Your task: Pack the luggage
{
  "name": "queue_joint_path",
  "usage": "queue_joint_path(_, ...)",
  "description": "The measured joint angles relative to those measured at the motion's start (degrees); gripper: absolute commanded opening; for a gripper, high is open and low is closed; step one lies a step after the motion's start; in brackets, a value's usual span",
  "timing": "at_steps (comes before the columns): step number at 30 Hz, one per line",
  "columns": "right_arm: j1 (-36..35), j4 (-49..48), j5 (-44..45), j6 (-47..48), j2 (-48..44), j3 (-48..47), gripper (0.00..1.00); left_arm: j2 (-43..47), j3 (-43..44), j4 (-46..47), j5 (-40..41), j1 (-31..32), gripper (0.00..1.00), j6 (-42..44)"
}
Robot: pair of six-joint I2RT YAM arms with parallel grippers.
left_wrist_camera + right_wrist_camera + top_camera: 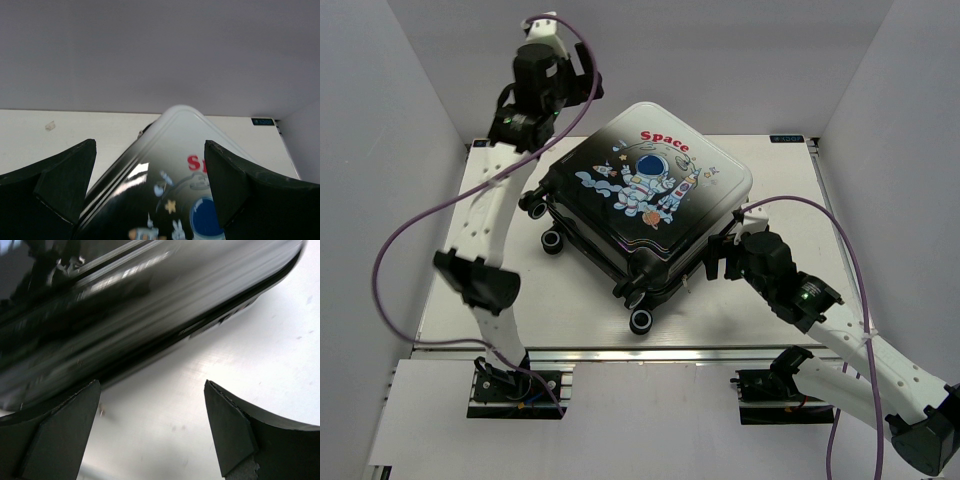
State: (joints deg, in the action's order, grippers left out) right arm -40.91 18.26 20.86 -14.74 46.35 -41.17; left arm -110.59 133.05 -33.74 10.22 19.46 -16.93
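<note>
The zipper pull (686,283) (102,409) hangs from the side of the luggage, close to the nearest black wheel. Next, my right gripper closes on it.
The luggage (640,195) lies flat and closed on the white table (570,290), astronaut print and red "Space" word facing up, black wheels (641,320) toward the near left. My left gripper (582,80) hovers open above its far left corner; the left wrist view shows the shell (155,170) between and below the spread fingers (65,185), apart from them. My right gripper (723,252) is open and empty, low beside the luggage's right near side; the right wrist view shows the dark shell edge (125,305) just ahead over bare table (240,350).
Grey enclosure walls stand at the left, back and right. An aluminium rail (620,353) runs along the table's near edge. Purple cables (390,250) loop beside both arms. A small dark label (787,139) sits at the table's back right.
</note>
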Motion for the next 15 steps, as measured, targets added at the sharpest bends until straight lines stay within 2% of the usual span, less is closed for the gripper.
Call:
queue_joint_path(1, 0.00, 1.38, -1.62, 0.15, -0.37, -0.11, 0.89, 3.45, -2.27, -1.11, -0.66, -0.02, 0.98, -0.11)
queue_joint_path(3, -0.02, 4.50, -4.87, 0.44, -0.87, -0.63, 0.89, 13.29, -13.18, -0.92, -5.29, -0.28, 0.98, -0.61)
queue_joint_path(7, -0.20, 8.96, -11.96, 0.81, -0.35, -0.66, 0.89, 34.69, -43.98, 2.93, -15.30, -0.13, 0.98, -4.72)
queue_joint_path(9, -0.42, 9.62, -15.45, 0.81, 0.28, 0.04, 0.89, 42.73, -56.30, 1.90, -19.12, 0.87, 0.98, -7.34)
queue_joint_path(12, -0.76, 10.93, -19.69, 0.83, 0.59, 1.01, 0.89, 50.69, -68.17, -1.07, -24.83, 2.60, 0.98, -10.21)
queue_joint_path(15, -0.81, 10.73, -22.75, 1.09, 0.04, 1.99, 0.89, 55.47, -74.53, -3.32, -29.86, 4.17, 0.98, -11.93)
